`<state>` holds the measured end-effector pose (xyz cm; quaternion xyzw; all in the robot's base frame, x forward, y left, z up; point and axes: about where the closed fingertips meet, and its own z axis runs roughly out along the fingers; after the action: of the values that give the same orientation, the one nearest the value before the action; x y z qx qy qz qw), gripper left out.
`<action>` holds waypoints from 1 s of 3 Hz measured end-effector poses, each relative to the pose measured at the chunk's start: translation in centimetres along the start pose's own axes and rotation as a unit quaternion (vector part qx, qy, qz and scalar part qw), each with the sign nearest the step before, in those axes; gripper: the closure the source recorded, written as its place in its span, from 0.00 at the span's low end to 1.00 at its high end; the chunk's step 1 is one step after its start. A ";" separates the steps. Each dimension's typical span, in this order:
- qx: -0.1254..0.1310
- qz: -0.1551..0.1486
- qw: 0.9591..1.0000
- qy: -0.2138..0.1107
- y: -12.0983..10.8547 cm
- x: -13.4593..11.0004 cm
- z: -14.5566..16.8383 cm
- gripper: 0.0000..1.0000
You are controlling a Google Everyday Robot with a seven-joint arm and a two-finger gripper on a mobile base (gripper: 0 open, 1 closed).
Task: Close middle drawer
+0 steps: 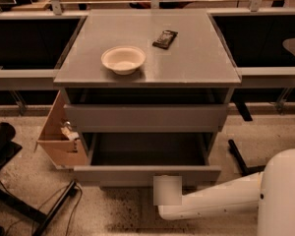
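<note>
The robot's gripper needs to release the middle drawer, which is now pulled partly out, once the front of that drawer sits in the grey cabinet (pixel 147 158) below the upper drawer.
The middle drawer (pixel 146 174) of the grey cabinet is pulled far out, and its long empty grey tray (pixel 147 149) shows from above. My gripper (pixel 167 190) is low at the front of this drawer, right against the middle of its flat front panel. My white arm (pixel 211 203) reaches in to it from the lower right. The drawer above (pixel 146 117) has its front panel nearly flush with the cabinet.
A white bowl (pixel 123 59) and a dark snack packet (pixel 165 39) lie on the cabinet top (pixel 196 63). An open cardboard box (pixel 59 139) stands on the floor to the cabinet's left. Black chair legs (pixel 24 205) and a cable lie at the lower left. A black stand foot (pixel 238 156) is on the right.
</note>
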<state>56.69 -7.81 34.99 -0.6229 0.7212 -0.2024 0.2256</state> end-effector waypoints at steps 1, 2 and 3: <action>0.000 0.000 1.000 0.000 0.1 0.0 -0.1 1.00; 0.024 -0.005 1.000 0.014 -4.2 1.0 1.0 1.00; 0.024 -0.005 1.000 0.014 -4.0 1.0 0.9 1.00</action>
<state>60.32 -9.38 36.52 -0.6184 0.7158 -0.2294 0.2294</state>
